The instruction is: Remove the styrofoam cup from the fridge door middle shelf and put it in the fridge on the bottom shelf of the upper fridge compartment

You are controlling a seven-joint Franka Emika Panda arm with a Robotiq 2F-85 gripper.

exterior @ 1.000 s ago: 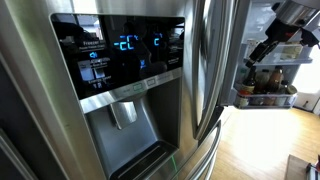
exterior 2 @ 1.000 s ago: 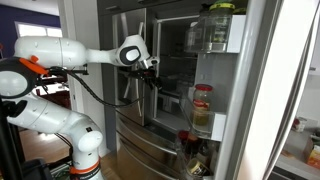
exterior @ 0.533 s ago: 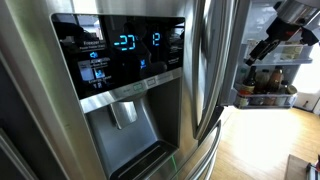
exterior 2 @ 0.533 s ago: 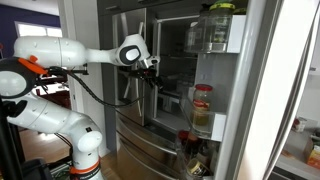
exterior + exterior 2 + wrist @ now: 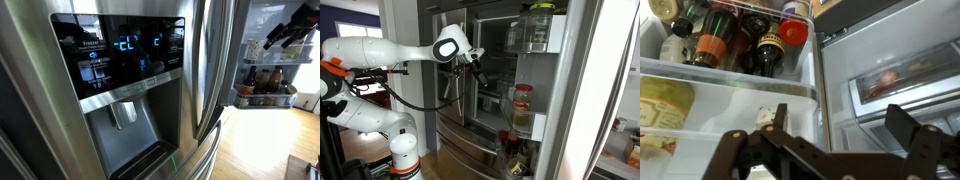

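Next, I close my gripper on the styrofoam cup's rim [image 5: 255,42], on the door shelf next to the jar with the yellow label.
My gripper [image 5: 840,112] is open and empty, with both black fingers spread wide at the bottom of the wrist view. It points at the open fridge, across the edge between the door shelves and the inner compartment. A small white rounded object [image 5: 764,117] stands on the door shelf just behind my left finger. It is the styrofoam cup. My gripper also shows in both exterior views [image 5: 288,30] [image 5: 478,73], held up in front of the fridge interior. The styrofoam cup can be made out in one exterior view.
The lower door shelf [image 5: 730,68] holds several dark bottles [image 5: 765,45]. A yellow-labelled jar [image 5: 662,105] stands on the shelf above. A clear drawer [image 5: 905,80] lies inside the fridge. A red-lidded jar [image 5: 523,105] sits on the open door. The closed dispenser door [image 5: 125,70] fills the near side.
My arm has lifted, and my gripper has moved up and further toward the fridge interior. The gripper stays open. The dispenser display digits changed.
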